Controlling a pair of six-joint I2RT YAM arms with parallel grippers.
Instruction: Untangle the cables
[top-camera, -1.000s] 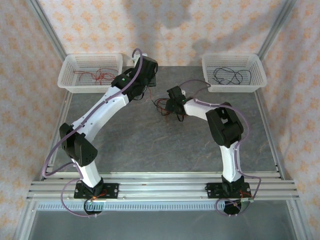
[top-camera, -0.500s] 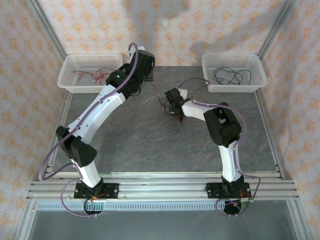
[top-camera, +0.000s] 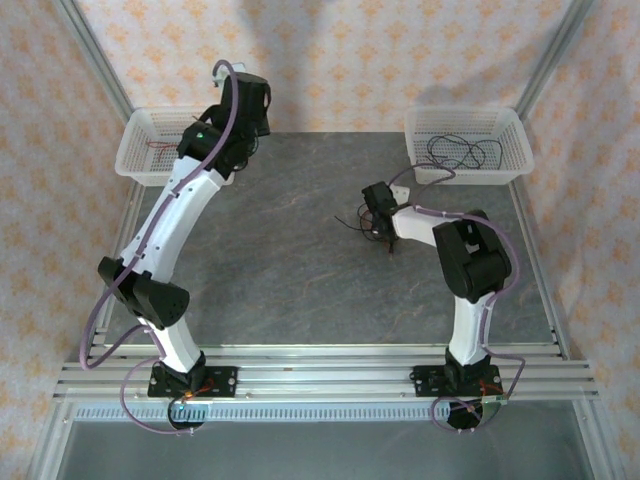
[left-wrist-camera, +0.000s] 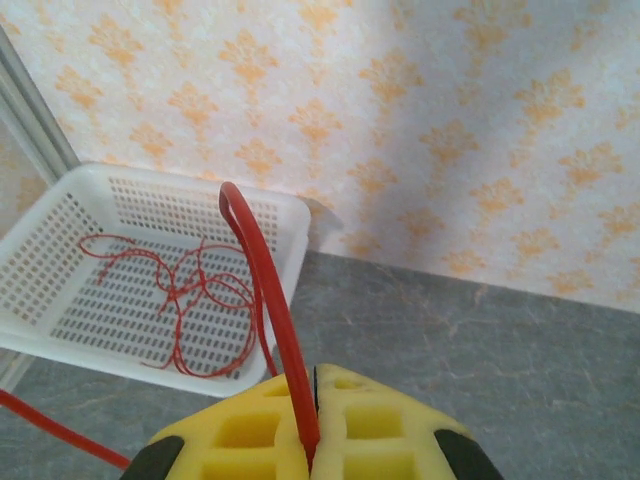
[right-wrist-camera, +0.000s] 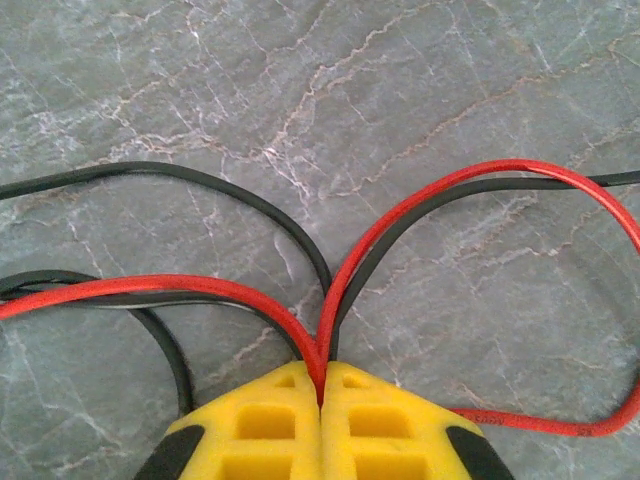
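Observation:
Next, my left gripper should move the red cable over and down into the white basket (top-camera: 212, 154) (left-wrist-camera: 214, 308) before letting go, so that it drops over the loose red cables there.
In the left wrist view my left gripper (left-wrist-camera: 312, 400) is shut on a single red cable (left-wrist-camera: 262, 290), which arcs up from between the yellow fingers (left-wrist-camera: 240, 430). From above, the left gripper (top-camera: 247, 105) hangs high at the back, beside the left basket (top-camera: 135, 160). My right gripper (right-wrist-camera: 322, 385) is down on the table, shut on a red cable (right-wrist-camera: 420, 200) together with a black cable (right-wrist-camera: 200, 180); both loop outward over the stone top. The top view shows the right gripper (top-camera: 378, 218) at the small tangle of cables (top-camera: 352, 220).
The white left basket (left-wrist-camera: 60, 250) holds loose red cables (left-wrist-camera: 180, 290). The right basket (top-camera: 510, 125) at the back right holds black cables (top-camera: 460, 152). Patterned walls and aluminium frame posts enclose the grey table (top-camera: 300, 290).
The left arm has swung up and to the left, toward the left basket, carrying the red cable. The right gripper has shut on the tangle and shifted to the right with it.

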